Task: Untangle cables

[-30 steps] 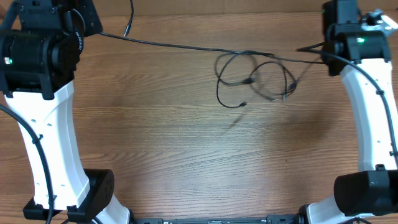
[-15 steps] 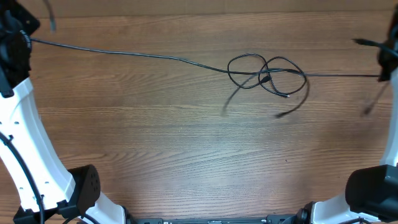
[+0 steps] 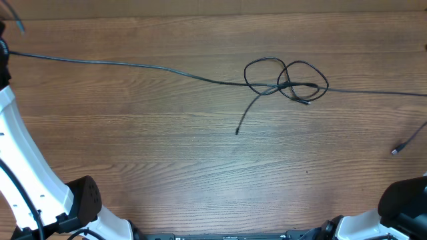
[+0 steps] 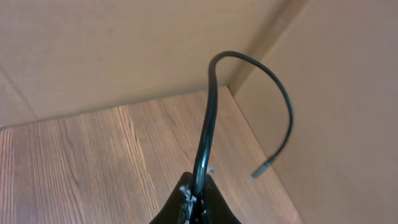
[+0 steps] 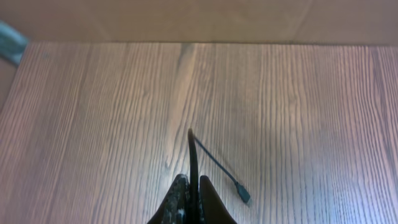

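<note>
Next, I let go of the cable with my left gripper and take it nearer the knot (image 3: 212, 81), as the cables stretch taut to both grippers with the knot's loops crossed.
Thin black cables (image 3: 133, 65) stretch across the wooden table from the left edge to the right edge in the overhead view. They meet in a knot of small loops (image 3: 287, 80) right of centre. One loose end (image 3: 237, 131) trails down from the knot. A plug end (image 3: 395, 151) hangs at the far right. My left gripper (image 4: 198, 186) is shut on a cable (image 4: 208, 118) that arcs over to a free plug (image 4: 261, 170). My right gripper (image 5: 192, 186) is shut on a cable (image 5: 193, 155), whose short tail ends in a plug (image 5: 244, 195). Both grippers lie beyond the overhead view's edges.
Brown cardboard walls (image 4: 336, 93) enclose the table's far corner near my left gripper. My left arm's white link (image 3: 27, 160) runs down the left side, and my right arm's black base (image 3: 407, 197) sits at the lower right. Bare wood (image 3: 167, 173) spreads below the cables.
Both arms have swung outward past the overhead view's edges. The cables have been pulled straighter, the loops have stayed about the same size, and a loose end still trails down from them.
</note>
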Available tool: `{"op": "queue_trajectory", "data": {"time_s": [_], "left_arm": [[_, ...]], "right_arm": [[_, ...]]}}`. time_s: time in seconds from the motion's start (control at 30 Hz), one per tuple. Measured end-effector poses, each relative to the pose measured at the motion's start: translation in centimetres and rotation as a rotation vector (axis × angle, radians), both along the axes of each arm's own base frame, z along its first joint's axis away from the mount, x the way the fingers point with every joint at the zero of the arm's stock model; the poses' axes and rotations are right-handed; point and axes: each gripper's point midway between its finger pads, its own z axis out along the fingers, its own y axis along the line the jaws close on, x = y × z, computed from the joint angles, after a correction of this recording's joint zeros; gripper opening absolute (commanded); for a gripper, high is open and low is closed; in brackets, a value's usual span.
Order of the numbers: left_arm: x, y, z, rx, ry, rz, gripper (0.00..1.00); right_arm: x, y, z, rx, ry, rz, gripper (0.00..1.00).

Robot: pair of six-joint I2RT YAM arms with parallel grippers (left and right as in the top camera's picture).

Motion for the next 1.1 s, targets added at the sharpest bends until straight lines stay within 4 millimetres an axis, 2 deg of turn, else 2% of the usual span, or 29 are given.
{"op": "queue_trajectory", "data": {"time_s": [0.37, 0.43, 0.53, 0.57, 0.6, 0.63, 0.73, 0.83, 0.93, 1.03, 1.1], "left_arm": [[-0.9, 2.1, 0.5, -0.040, -0.094, 0.094, 0.04], [-0.7, 2.0, 0.4, -0.058, -0.104, 0.079, 0.04], [1.1, 0.9, 0.7, -0.091, -0.145, -0.030, 0.04], [2.5, -0.3, 1.1, -0.095, -0.154, -0.128, 0.04], [3.5, -1.4, 1.4, -0.097, -0.161, -0.206, 0.04], [4.8, -3.1, 1.6, -0.097, -0.160, -0.317, 0.04], [7.6, -10.9, 1.5, -0.082, -0.104, -0.731, 0.04], [7.5, -17.7, -0.5, -0.074, 0.011, -1.044, 0.04], [6.6, -22.7, -3.1, -0.066, 0.146, -1.254, 0.04], [6.0, -25.0, -5.8, -0.060, 0.277, -1.343, 0.04], [6.0, -25.7, -7.6, -0.062, 0.366, -1.367, 0.04]], "right_arm": [[-2.6, -3.0, -0.2, 0.037, -0.113, -0.182, 0.04], [-2.0, -3.4, -0.1, 0.055, -0.164, -0.173, 0.04], [1.9, -3.3, 0.9, 0.090, -0.295, -0.006, 0.04], [4.2, -2.6, 1.6, 0.109, -0.348, 0.114, 0.04], [5.5, -1.9, 2.0, 0.124, -0.377, 0.197, 0.04], [7.4, -0.5, 2.7, 0.146, -0.415, 0.331, 0.04], [11.2, 5.7, 3.8, 0.242, -0.478, 0.716, 0.04], [12.1, 11.7, 3.4, 0.351, -0.471, 0.974, 0.04], [11.8, 17.0, 2.7, 0.436, -0.422, 1.168, 0.04], [11.6, 20.1, 2.0, 0.454, -0.360, 1.272, 0.04], [11.5, 21.2, 1.3, 0.438, -0.302, 1.303, 0.04]]}}
